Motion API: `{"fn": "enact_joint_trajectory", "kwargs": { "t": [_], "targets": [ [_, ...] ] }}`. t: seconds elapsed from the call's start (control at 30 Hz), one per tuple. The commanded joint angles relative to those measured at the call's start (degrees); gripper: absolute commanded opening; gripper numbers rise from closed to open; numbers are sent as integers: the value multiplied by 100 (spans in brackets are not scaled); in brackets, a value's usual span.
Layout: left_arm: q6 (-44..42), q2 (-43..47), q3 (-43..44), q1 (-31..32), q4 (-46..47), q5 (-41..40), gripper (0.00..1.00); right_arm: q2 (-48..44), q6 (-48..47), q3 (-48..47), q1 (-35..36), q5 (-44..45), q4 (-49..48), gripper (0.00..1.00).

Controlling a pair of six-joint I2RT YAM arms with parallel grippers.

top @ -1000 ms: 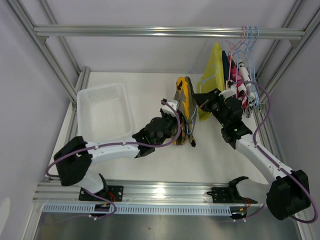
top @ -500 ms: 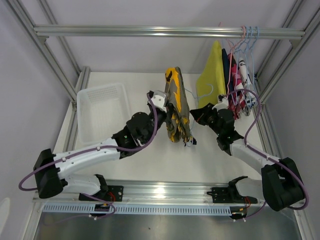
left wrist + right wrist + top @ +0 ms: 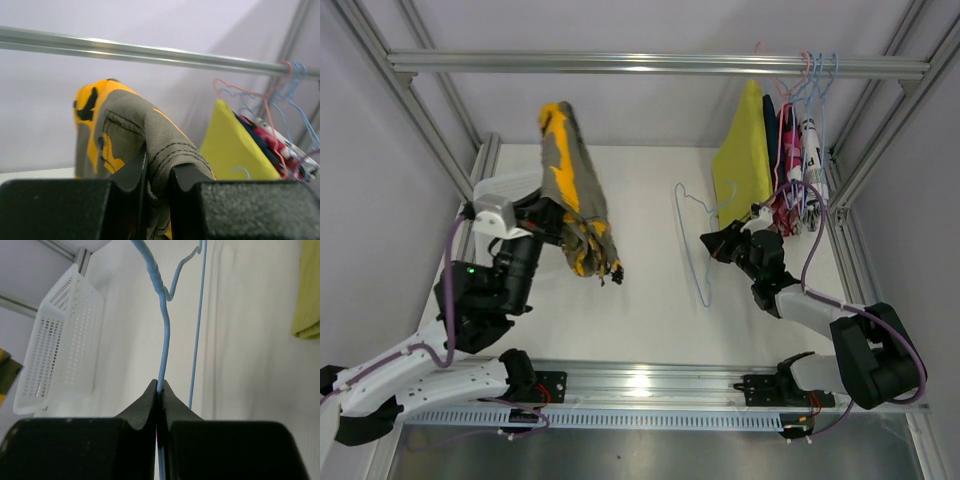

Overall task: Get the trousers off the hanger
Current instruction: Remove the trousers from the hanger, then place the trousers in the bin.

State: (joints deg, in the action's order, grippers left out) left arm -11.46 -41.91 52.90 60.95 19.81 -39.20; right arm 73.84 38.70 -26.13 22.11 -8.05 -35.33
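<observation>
I need to release the yellow-brown camouflage trousers, now held high over the table, with my left gripper inside the white basket (image 3: 533,219) behind my left arm.
My left gripper (image 3: 542,212) is shut on the yellow-brown camouflage trousers (image 3: 575,190) and holds them high over the left of the table; its jaws pinch a cloth fold (image 3: 157,165). The trousers (image 3: 120,125) are free of the hanger. My right gripper (image 3: 712,240) is shut on the bare blue wire hanger (image 3: 692,235), with the wire (image 3: 163,335) clamped between its jaws (image 3: 160,387). The yellow trousers (image 3: 745,150), navy trousers (image 3: 772,125), pink-red trousers (image 3: 786,175) and newspaper-print trousers (image 3: 810,150) hang on hangers at the right end of the rail (image 3: 620,64).
A white basket (image 3: 55,340) stands at the left of the table, mostly hidden behind my left arm in the top view. Frame posts stand at both sides. The yellow trousers (image 3: 232,145) hang close to my right arm.
My left arm has lifted the camouflage trousers up and to the left, off the blue hanger. The hanger stays in my right gripper, now bare.
</observation>
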Motion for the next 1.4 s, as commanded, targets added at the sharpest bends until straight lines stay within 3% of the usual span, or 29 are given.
{"fn": "enact_joint_trajectory", "kwargs": {
  "t": [0.0, 0.17, 0.4, 0.53, 0.7, 0.97, 1.03, 1.17, 1.2, 1.37],
  "targets": [
    [-593, 446, -78, -30, 813, -508, 1, 244, 85, 275, 22, -47, -123, 0],
    [-1218, 1009, -816, -232, 1841, -1475, 1, 552, 94, 337, 30, -126, -325, 0],
    [-1060, 1080, -1334, -777, 2474, -2162, 1, 763, -11, 354, 83, -188, -326, 0],
    [-517, 1097, -1493, -1320, 2484, -2460, 1, 860, -82, 346, 92, -170, -281, 0],
    [669, 1027, -1415, -1866, 1659, -2741, 1, 948, -117, 319, 74, -196, -255, 0],
    [1365, 518, -1204, -2412, 938, -3067, 0, 1114, -161, 275, 66, -232, -264, 0],
    [1891, 421, -1098, -2552, 578, -3181, 1, 1123, -152, 275, 74, -258, -273, 0],
    [3578, 70, -800, -2816, -1430, -3348, 1, 1054, -178, 284, 66, -267, -176, 0],
    [3999, -18, -712, -2895, -1593, -3375, 1, 1027, -196, 293, 66, -267, -150, 0],
    [4468, -563, -694, -3045, -1744, -3349, 1, 842, -257, 328, 74, -241, 26, 0]
  ]
}}
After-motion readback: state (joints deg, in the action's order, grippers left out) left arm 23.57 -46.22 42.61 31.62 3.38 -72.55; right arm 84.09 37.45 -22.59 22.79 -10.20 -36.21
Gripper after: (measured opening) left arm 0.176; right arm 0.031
